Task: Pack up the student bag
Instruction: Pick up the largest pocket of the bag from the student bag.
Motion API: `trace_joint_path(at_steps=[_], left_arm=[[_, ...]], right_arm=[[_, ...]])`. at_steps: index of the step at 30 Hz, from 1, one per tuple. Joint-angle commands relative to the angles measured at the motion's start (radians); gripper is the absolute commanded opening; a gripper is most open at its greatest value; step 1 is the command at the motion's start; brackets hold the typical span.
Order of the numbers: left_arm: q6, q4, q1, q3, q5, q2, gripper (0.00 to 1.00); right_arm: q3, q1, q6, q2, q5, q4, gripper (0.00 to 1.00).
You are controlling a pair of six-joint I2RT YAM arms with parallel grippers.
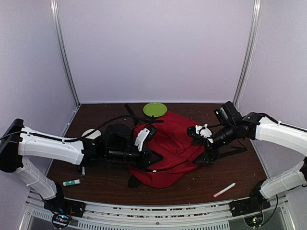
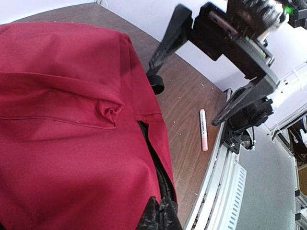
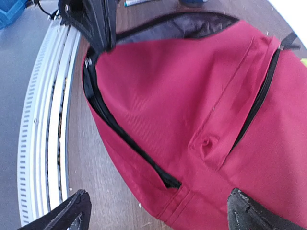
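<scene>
The left gripper pinches red cloth next to the black zipper's slider, so it should open and move over to grab the zipper itself point(image 2: 173, 205).
The student bag point(image 1: 173, 146) is a large red backpack lying flat in the middle of the table, its black zipper point(image 3: 108, 120) parted along the near side. My left gripper point(image 1: 151, 162) is at the bag's near left edge. In the left wrist view this gripper point(image 2: 165, 216) is shut on the fabric by the zipper opening. My right gripper point(image 1: 197, 135) hangs over the bag's right side. In its wrist view the right gripper point(image 3: 160, 215) is open, with one fingertip point(image 3: 72, 213) over the table and the other over red cloth, and nothing between them.
A green plate point(image 1: 155, 109) lies behind the bag. A pink marker point(image 1: 224, 189) lies near the front right edge, seen too as the marker point(image 2: 203, 129) from the left wrist. A green-capped stick point(image 1: 71, 182) and a white round object point(image 1: 88, 133) lie at the left. Black straps point(image 1: 230, 151) trail to the right.
</scene>
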Motion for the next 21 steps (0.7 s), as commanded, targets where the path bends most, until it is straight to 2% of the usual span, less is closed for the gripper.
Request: trace_joint_path(at_steps=[1, 3, 5, 6, 10, 13, 16, 21], left_arm=[[0.034, 0.033, 0.004, 0.026, 0.068, 0.012, 0.19], [0.089, -0.057, 0.002, 0.062, 0.089, 0.01, 0.3], [0.155, -0.174, 0.001, 0.106, 0.11, 0.019, 0.33], [0.197, -0.235, 0.001, 0.134, 0.117, 0.03, 0.33], [0.314, -0.365, 0.001, 0.212, 0.184, 0.085, 0.3], [0.383, -0.433, -0.008, 0.275, 0.212, 0.134, 0.23], [0.433, -0.498, -0.013, 0.345, 0.206, 0.18, 0.2], [0.458, -0.518, -0.013, 0.377, 0.202, 0.218, 0.22]], right_arm=[[0.013, 0.005, 0.116, 0.006, 0.017, 0.08, 1.0], [0.0, -0.012, 0.116, 0.021, -0.083, 0.07, 1.0], [0.001, -0.003, 0.111, 0.046, -0.109, 0.057, 1.0], [0.015, 0.01, 0.086, 0.06, -0.101, 0.008, 1.0], [0.04, 0.006, 0.051, 0.062, -0.128, -0.04, 0.81], [0.015, -0.036, 0.079, 0.046, -0.154, 0.007, 0.79], [0.004, -0.062, 0.087, 0.053, -0.166, 0.013, 0.78], [0.003, -0.084, 0.079, 0.056, -0.177, 0.001, 0.77]])
